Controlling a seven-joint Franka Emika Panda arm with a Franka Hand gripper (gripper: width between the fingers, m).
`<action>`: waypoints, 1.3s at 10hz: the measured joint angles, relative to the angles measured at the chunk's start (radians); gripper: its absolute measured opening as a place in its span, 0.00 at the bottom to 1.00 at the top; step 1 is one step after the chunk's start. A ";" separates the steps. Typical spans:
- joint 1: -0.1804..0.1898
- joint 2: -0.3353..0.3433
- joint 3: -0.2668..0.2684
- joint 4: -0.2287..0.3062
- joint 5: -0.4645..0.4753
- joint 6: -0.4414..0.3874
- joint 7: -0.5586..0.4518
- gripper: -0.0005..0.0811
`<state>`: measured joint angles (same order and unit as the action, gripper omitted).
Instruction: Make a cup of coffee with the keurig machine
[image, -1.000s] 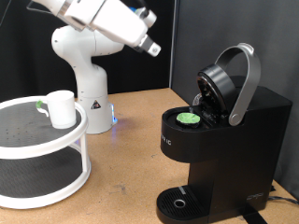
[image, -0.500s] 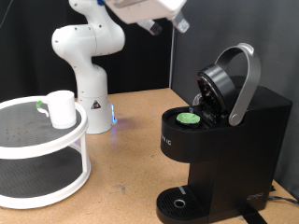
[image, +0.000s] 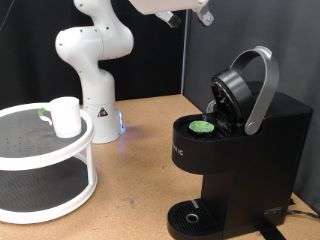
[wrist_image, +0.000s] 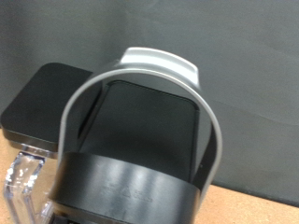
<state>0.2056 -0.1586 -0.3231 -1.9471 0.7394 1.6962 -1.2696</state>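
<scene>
The lid of the keurig machine is still open. So my gripper needs to next go behind the top (image: 262, 51) (wrist_image: 162, 63) of the keurig machine's raised grey handle and push it over toward the front of the machine.
The black keurig machine (image: 240, 150) stands at the exterior view's right. Its lid is raised, with the grey arched handle (image: 262, 90) up. A small pod with a green top (image: 203, 127) sits in the open chamber. The round drip tray (image: 190, 216) below holds nothing. The white cup (image: 66, 116) stands on the top tier of a white round rack (image: 40, 165) at the exterior view's left. My gripper (image: 205, 12) is high at the top edge, above and slightly left of the machine, holding nothing that shows. The wrist view shows the handle (wrist_image: 140, 79) and lid (wrist_image: 126, 191) close up, no fingers.
The white robot base (image: 92, 70) stands behind the rack on the wooden table (image: 140, 170). A dark curtain hangs behind. A clear water tank (wrist_image: 23, 182) shows beside the machine in the wrist view.
The arm has swung up and towards the exterior view's right, from left of the machine to above it at the frame's top edge. Cup, pod and lid have not moved.
</scene>
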 joint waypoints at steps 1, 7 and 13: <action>0.004 0.000 0.014 0.009 -0.020 -0.004 0.012 0.99; 0.030 0.007 0.085 0.102 -0.062 -0.049 0.170 0.99; 0.054 0.058 0.162 0.177 -0.113 -0.067 0.380 0.99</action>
<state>0.2593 -0.1003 -0.1615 -1.7700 0.6265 1.6288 -0.8895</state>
